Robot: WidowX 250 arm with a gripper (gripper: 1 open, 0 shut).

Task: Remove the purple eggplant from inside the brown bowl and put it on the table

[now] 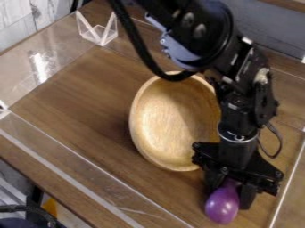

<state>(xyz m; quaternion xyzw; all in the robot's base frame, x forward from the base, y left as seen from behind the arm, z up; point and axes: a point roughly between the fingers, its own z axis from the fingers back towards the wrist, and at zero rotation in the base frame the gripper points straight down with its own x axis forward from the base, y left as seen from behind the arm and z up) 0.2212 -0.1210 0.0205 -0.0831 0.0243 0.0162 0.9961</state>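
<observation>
I need to release the purple eggplant, now low over the table, from my gripper on the bare wood (226, 204) just in front of the brown bowl.
The purple eggplant (219, 210) is outside the brown bowl (174, 125), low over the table (84, 100) by the bowl's near right rim. My gripper (227, 191) points straight down onto it, and its black fingers clasp the eggplant's upper end. The fingers hide the stem end. I cannot tell whether the eggplant touches the tabletop. The bowl is light brown wood. It looks tipped, with its hollow facing the camera, and nothing shows inside it.
Clear plastic walls (71, 174) run along the table's near left edge. A small clear plastic stand (98, 32) sits at the back left. The arm and its cables (191, 40) hang over the back of the bowl. The table's right edge is close to the eggplant.
</observation>
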